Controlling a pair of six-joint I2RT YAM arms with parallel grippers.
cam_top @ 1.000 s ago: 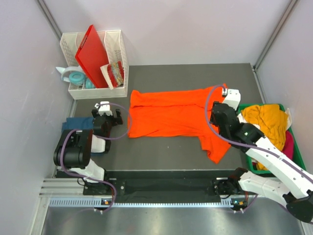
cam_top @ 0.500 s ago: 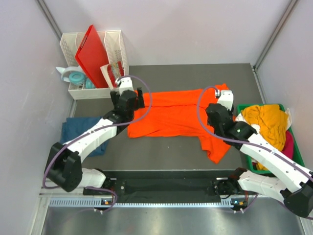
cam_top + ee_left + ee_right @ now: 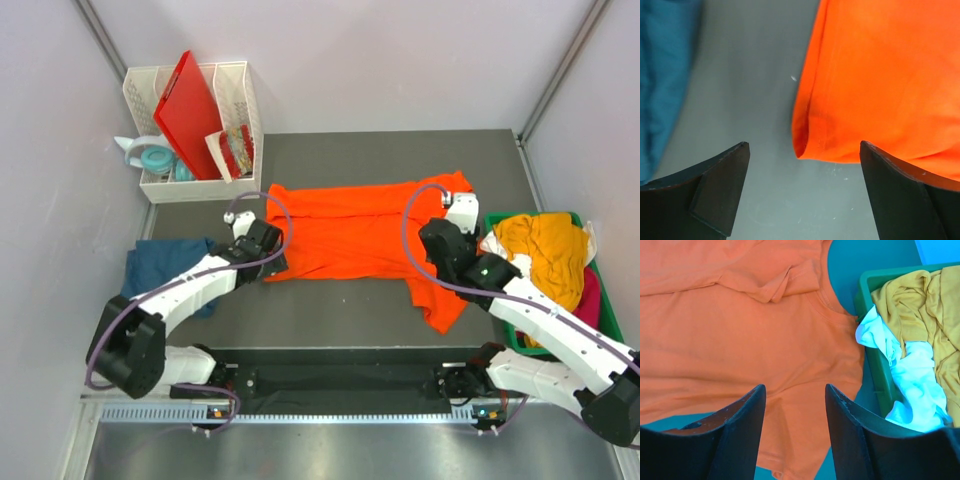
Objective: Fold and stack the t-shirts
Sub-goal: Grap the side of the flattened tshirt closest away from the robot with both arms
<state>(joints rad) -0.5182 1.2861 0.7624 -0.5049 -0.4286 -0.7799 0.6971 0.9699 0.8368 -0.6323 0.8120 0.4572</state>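
My right gripper goes to the orange t-shirt's sleeve next. It should then close on the sleeve's corner (image 3: 441, 329) nearest the table's front edge.
The bright orange t-shirt (image 3: 360, 230) lies spread flat in the middle of the table, one sleeve reaching toward the near right. My left gripper (image 3: 266, 252) is open and empty just above the shirt's near-left corner (image 3: 805, 145), which shows between my fingers. A dark teal-blue t-shirt (image 3: 165, 270) lies to its left and shows in the left wrist view (image 3: 660, 75). My right gripper (image 3: 441, 244) is open and empty above the orange shirt's right part (image 3: 740, 335). Mustard-yellow (image 3: 545, 250), white (image 3: 910, 380) and pink (image 3: 592, 290) shirts lie in the green bin.
The green bin (image 3: 512, 322) stands at the table's right edge, its rim close to my right gripper (image 3: 867, 285). A white rack (image 3: 240, 85) with the red plastic board (image 3: 190, 110) stands at the back left. Grey walls enclose the table.
My left arm swung out from beside the teal shirt to the orange shirt's far-left corner, then came down to its near-left corner. My right gripper shifted slightly nearer over the shirt.
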